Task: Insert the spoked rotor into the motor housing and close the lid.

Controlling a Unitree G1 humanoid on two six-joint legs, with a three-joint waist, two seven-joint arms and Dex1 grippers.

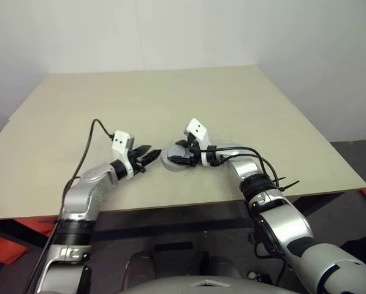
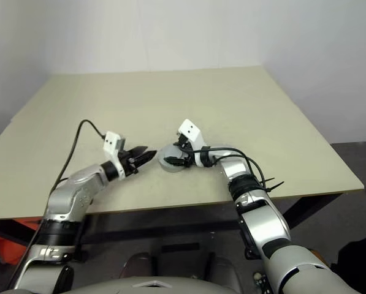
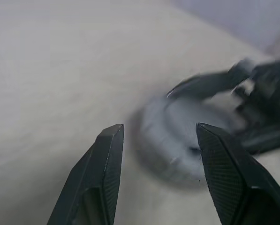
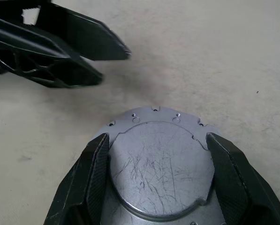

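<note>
My right gripper is straddling the lid's raised centre, so next I open it, turn it and pinch the whole closed housing [image 4: 203, 216] from above and below, while my left gripper braces the housing.
The lid [image 4: 158, 173], a grey round piece with a notched rim and a scratched raised centre, lies flat near the table's front edge. My right gripper [image 4: 156, 136] reaches over it from the right, and its two fingers press against opposite sides of the raised centre. Just left of the lid, my left gripper [image 1: 153, 153] points at it with its fingers apart and nothing between them. The same gripper also appears beyond the lid in the right wrist view. The spoked rotor is hidden, and I cannot make out the motor housing for certain; I cannot tell what lies under the lid.
The beige table [image 1: 170, 98] stretches back to a white wall. Its front edge [image 1: 189, 205] runs just below both forearms. A black cable [image 1: 87, 147] loops up from the left wrist.
</note>
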